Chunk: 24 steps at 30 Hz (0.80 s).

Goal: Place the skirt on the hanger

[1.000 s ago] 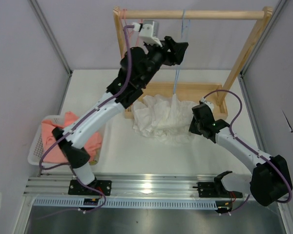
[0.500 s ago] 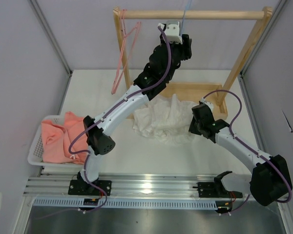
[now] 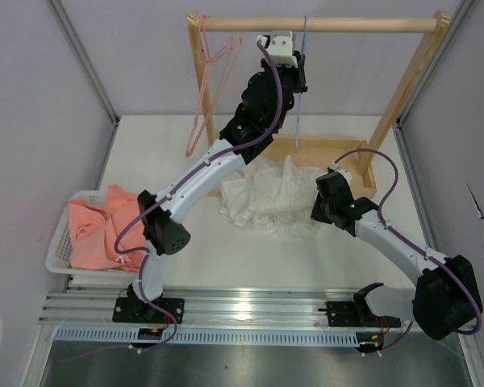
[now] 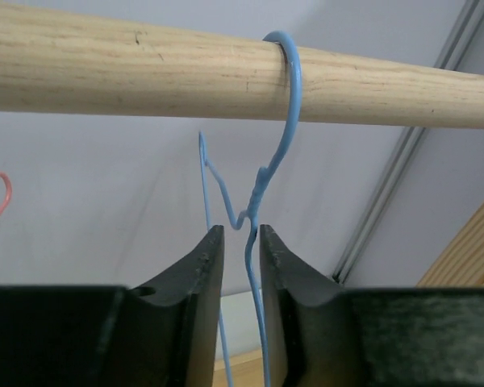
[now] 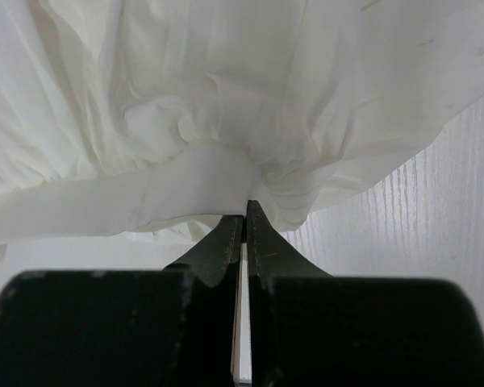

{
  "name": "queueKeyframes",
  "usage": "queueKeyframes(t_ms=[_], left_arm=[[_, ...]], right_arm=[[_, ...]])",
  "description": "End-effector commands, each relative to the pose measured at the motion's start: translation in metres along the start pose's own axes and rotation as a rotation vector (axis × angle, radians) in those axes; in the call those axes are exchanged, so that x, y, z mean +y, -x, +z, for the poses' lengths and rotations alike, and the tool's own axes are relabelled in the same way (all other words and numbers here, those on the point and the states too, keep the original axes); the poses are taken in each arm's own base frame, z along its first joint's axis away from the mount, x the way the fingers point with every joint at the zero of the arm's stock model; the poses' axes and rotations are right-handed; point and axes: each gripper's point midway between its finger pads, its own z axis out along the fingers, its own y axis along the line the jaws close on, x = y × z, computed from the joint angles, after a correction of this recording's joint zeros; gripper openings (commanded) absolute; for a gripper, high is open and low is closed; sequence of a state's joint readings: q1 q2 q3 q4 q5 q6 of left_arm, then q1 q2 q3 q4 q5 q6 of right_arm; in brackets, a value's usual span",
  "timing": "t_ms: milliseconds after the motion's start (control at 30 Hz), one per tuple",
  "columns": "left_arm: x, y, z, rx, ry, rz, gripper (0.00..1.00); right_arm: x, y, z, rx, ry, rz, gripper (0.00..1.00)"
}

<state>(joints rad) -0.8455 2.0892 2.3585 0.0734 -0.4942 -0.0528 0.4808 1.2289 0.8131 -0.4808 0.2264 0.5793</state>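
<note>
My left gripper has the light-blue hanger's wires slanting across its fingers, so I need to open it and then pinch just one shoulder wire, close to the hanger's neck (image 4: 252,227).
The light-blue wire hanger (image 3: 299,101) hangs by its hook from the wooden rail (image 3: 363,25). My left gripper (image 3: 297,76) is raised just under the rail. In the left wrist view its narrow jaws are closing on the hanger (image 4: 284,113) just below the twisted neck, the wire lying between the inner faces of the left gripper (image 4: 242,235). The white crinkled skirt (image 3: 266,197) lies bunched on the table below. My right gripper (image 3: 318,211) is at its right edge, shut on a fold of the skirt (image 5: 226,97) at the right gripper's (image 5: 244,208) tips.
A pink wire hanger (image 3: 203,89) hangs at the rail's left end. The wooden rack's base frame (image 3: 327,149) sits behind the skirt. A white basket (image 3: 58,242) holding salmon-pink cloth (image 3: 97,234) stands at the left front.
My left gripper has come down slightly at the blue hanger, and its jaws have narrowed around the wire. The right arm and skirt have stayed put.
</note>
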Motion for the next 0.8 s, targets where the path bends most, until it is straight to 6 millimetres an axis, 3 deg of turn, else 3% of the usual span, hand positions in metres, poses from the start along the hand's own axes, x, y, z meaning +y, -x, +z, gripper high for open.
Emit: queueKeyframes(t_ms=[0, 100, 267, 333, 367, 400, 500, 667, 700, 767], left_arm=[[0.005, 0.032, 0.004, -0.074, -0.009, -0.018, 0.17], [0.005, 0.04, 0.003, -0.082, -0.04, -0.034, 0.0], [0.002, 0.073, -0.002, -0.157, -0.096, -0.031, 0.0], [0.004, 0.076, -0.004, -0.148, -0.099, -0.032, 0.01], [0.002, 0.076, -0.006, -0.139, -0.11, -0.033, 0.07], [0.003, 0.075, -0.008, -0.126, -0.112, -0.029, 0.19], [0.003, 0.077, -0.013, -0.115, -0.123, -0.036, 0.33], [0.007, 0.052, -0.02, -0.062, -0.108, -0.08, 0.42], [0.006, 0.062, -0.025, -0.078, -0.121, -0.093, 0.43], [0.006, 0.055, -0.027, -0.063, -0.125, -0.104, 0.46]], right_arm=[[0.012, 0.017, -0.005, -0.041, 0.032, 0.003, 0.0], [0.012, 0.016, -0.005, -0.041, 0.033, 0.004, 0.0], [0.012, 0.016, -0.005, -0.041, 0.033, 0.001, 0.0], [0.014, 0.017, -0.005, -0.044, 0.037, 0.001, 0.0], [0.014, 0.017, -0.005, -0.042, 0.037, -0.001, 0.0], [0.014, 0.018, -0.004, -0.044, 0.039, 0.002, 0.0], [0.016, 0.017, -0.003, -0.04, 0.043, 0.0, 0.0], [0.016, 0.017, -0.003, -0.039, 0.044, -0.002, 0.0], [0.016, 0.017, -0.004, -0.041, 0.042, -0.006, 0.0], [0.015, 0.016, -0.002, -0.037, 0.038, -0.011, 0.0]])
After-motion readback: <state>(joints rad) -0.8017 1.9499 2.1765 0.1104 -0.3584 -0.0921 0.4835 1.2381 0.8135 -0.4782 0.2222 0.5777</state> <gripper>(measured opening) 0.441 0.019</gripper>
